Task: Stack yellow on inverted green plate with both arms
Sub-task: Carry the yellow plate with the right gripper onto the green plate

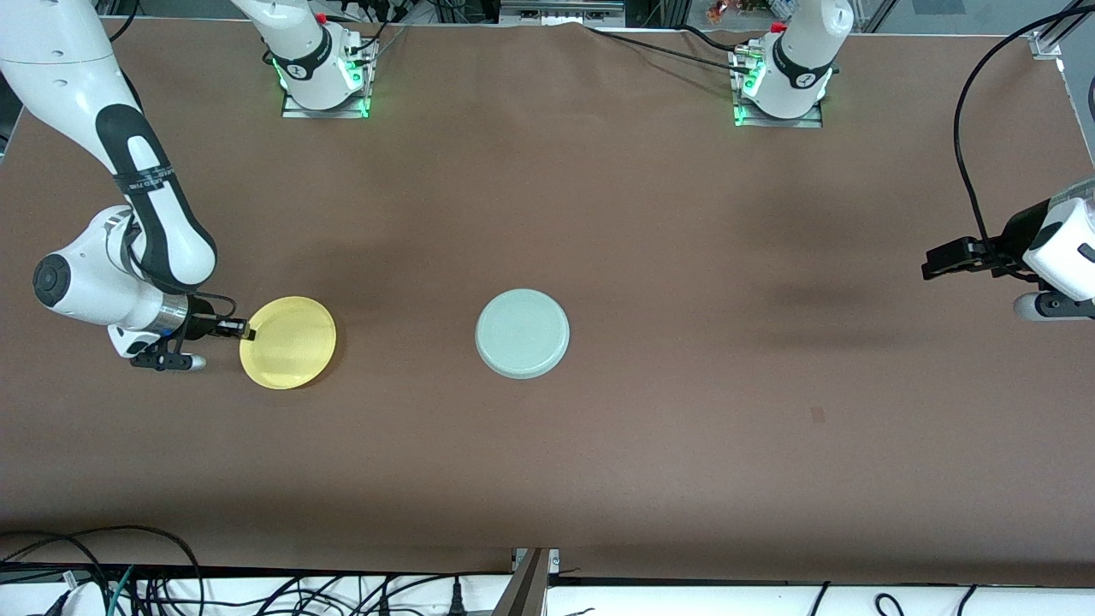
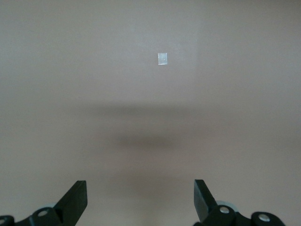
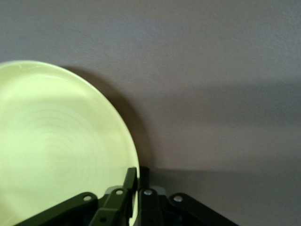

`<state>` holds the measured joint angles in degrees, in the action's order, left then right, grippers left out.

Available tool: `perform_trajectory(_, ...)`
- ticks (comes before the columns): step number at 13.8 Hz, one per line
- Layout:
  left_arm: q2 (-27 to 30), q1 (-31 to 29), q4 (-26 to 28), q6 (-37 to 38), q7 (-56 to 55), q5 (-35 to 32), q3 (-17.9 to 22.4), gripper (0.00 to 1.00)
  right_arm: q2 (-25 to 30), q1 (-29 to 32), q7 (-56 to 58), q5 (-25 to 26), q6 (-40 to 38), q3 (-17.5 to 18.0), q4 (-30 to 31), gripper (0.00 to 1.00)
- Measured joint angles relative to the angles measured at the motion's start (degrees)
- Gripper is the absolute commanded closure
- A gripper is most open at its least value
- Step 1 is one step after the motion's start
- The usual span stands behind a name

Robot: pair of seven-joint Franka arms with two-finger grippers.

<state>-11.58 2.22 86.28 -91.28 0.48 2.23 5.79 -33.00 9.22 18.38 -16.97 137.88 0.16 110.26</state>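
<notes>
The yellow plate will be set squarely on the ringed bottom side of the pale green plate (image 1: 523,333), where my right gripper should then let it go.
The yellow plate (image 1: 288,342) lies toward the right arm's end of the table. My right gripper (image 1: 243,329) is shut on its rim at the edge nearest that arm; in the right wrist view the two fingers (image 3: 132,178) pinch the thin edge of the yellow plate (image 3: 56,146). The pale green plate (image 1: 522,333) rests upside down near the table's middle, its ringed underside up, with nothing on it. My left gripper (image 1: 937,259) hangs open over the left arm's end of the table, its black fingers (image 2: 76,195) wide apart above bare brown cloth.
A brown cloth (image 1: 684,428) covers the whole table. A small pale patch (image 2: 162,59) marks the cloth below the left gripper. Both arm bases (image 1: 321,73) stand along the edge farthest from the camera. Cables lie below the table's near edge.
</notes>
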Motion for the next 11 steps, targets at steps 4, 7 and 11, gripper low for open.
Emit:
perform_trajectory(4,0.0,0.1,-0.1,0.0,0.0,0.0,-0.1,0.00,0.6,0.0,0.0,-1.3,-3.4,1.5,-1.2,1.00)
perform_trajectory(7,-0.1,0.1,-0.1,0.0,0.0,0.0,-0.1,0.00,2.7,0.0,-7.6,-1.5,-11.0,4.4,-5.2,1.00)
perform_trajectory(11,-0.1,0.1,-0.2,0.0,0.0,0.0,-0.1,0.00,5.5,-2.6,-26.7,-1.6,-17.6,11.3,-10.4,1.00)
